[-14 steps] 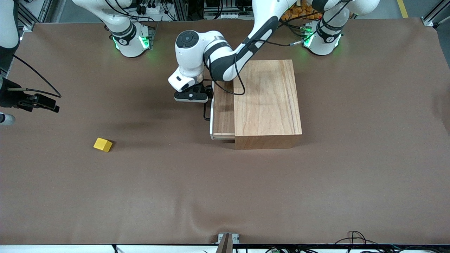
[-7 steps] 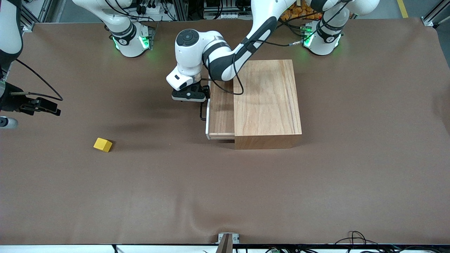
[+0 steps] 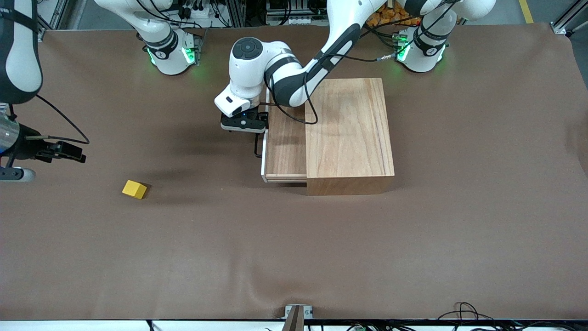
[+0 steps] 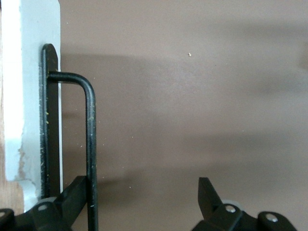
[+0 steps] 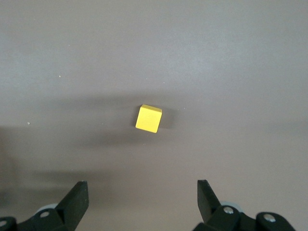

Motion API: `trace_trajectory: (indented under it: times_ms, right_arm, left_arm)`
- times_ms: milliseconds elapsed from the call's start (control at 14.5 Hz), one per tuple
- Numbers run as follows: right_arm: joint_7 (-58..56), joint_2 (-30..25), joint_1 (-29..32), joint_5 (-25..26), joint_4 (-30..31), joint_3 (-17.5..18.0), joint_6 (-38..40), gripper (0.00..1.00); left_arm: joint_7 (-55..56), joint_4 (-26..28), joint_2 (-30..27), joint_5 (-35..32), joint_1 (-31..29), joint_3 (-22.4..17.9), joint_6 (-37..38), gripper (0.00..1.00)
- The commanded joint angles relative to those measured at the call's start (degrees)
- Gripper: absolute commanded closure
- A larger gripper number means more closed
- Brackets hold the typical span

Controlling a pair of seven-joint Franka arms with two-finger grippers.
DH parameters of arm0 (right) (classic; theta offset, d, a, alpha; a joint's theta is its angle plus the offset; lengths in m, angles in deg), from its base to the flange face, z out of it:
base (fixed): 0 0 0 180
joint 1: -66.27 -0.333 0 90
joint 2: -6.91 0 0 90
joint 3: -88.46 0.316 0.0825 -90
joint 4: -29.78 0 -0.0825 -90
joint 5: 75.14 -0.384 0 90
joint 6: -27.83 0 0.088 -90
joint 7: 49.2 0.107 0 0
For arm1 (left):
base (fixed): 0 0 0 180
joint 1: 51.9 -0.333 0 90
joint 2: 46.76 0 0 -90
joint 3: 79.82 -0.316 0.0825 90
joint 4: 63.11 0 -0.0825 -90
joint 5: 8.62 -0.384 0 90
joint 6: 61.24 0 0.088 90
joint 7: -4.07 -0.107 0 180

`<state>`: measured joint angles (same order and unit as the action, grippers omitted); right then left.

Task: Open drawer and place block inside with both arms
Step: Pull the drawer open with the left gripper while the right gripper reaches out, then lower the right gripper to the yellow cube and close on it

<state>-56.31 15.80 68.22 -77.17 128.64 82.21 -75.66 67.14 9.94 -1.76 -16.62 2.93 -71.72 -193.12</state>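
Note:
My right gripper should next close on the left and right sides point(image 3: 134, 189) point(image 5: 148, 119) of the yellow block, the ones toward and away from the drawer.
The drawer point(image 3: 285, 147) stands partly pulled out of the wooden box point(image 3: 349, 133), its white-edged front panel point(image 4: 29, 96) facing the right arm's end of the table. My left gripper point(image 3: 243, 124) is open at the black wire handle point(image 3: 257, 148). In the left wrist view one finger point(image 4: 77, 190) lies against the handle point(image 4: 90, 144), and the other finger stands well apart. The yellow block point(image 3: 134, 189) lies on the table, apart from both grippers. My right gripper point(image 3: 59, 151) is open and empty, up over the table toward the right arm's end. Its wrist view shows the block point(image 5: 148, 118) ahead of the spread fingers.
The brown table cover point(image 3: 294, 253) runs wide between the block and the box. Both arm bases point(image 3: 172, 53) glow green along the table's edge farthest from the front camera. Cables lie at the table's front edge point(image 3: 464, 310).
The drawer has slid farther out toward the right arm's end, with my left gripper moving along at the handle. My right gripper has shifted toward the block.

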Motion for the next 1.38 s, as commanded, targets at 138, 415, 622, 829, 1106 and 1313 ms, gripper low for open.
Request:
trace_trajectory:
  times_ms: [138,415,622,829,1106,1313]
  right_arm:
    - [-0.81,4.11,0.15,-0.25,-0.25,-0.07,-3.55,0.00]
    - [0.16,8.85,0.16,-0.34,-1.20,-0.16,-8.12,0.00]
    - [8.29,14.04,-0.02,-1.22,-4.72,-0.16,-9.10,0.00]
    - [20.69,16.50,-0.89,-1.31,-5.87,-0.07,-8.92,0.00]
    - [24.34,20.72,-0.90,-2.63,-6.75,-0.07,-9.01,0.00]
    - [18.11,23.36,-0.29,-4.20,-6.75,-0.07,-9.36,0.00]
  left_arm:
    - [1.62,-2.04,1.06,1.67,1.42,0.34,-2.76,0.00]
    - [1.44,-1.95,-0.08,3.87,1.25,0.43,-2.32,0.00]
    - [1.62,-1.95,-0.35,4.05,1.16,0.52,-2.06,0.00]
    - [1.18,-1.95,-2.19,5.01,0.90,0.26,1.44,0.00]
    - [0.83,-1.69,-5.18,4.49,-0.51,-0.45,4.36,0.00]
    - [0.74,-0.81,-8.07,4.22,-1.91,-0.62,8.47,0.00]
